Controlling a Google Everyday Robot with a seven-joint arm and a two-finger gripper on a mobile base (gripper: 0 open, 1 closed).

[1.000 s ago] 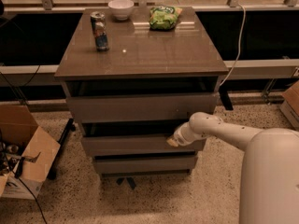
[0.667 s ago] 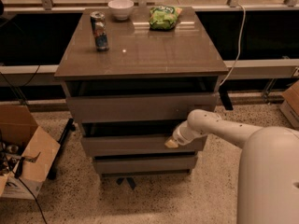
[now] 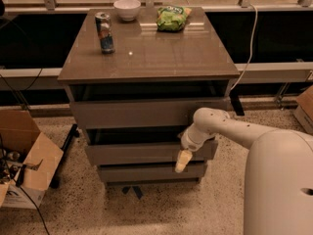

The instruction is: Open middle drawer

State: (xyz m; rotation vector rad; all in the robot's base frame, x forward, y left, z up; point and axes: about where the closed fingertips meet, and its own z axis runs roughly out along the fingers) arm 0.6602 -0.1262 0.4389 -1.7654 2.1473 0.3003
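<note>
My open gripper needs to close on the top edge (image 3: 172, 144) of the middle drawer's front and pull, as its fingers are already on either side of that edge.
A brown cabinet with three drawers stands in the middle of the camera view. The middle drawer (image 3: 137, 153) has a grey front and stands slightly out, with a dark gap above it. My gripper (image 3: 183, 161) is at the right part of that drawer's front, pointing down, its cream tip reaching to the lower edge of the front and over the bottom drawer (image 3: 142, 172). My white arm (image 3: 230, 127) comes in from the right. The top drawer (image 3: 146, 112) also shows a dark gap above it.
On the cabinet top (image 3: 161, 53) stand a can (image 3: 104, 32), a white bowl (image 3: 127, 9) and a green bag (image 3: 173, 18). An open cardboard box (image 3: 24, 160) sits on the floor at the left. A white cable (image 3: 251, 38) hangs at the right.
The gripper tip has dropped a little lower along the middle drawer's front. The drawer itself looks unmoved.
</note>
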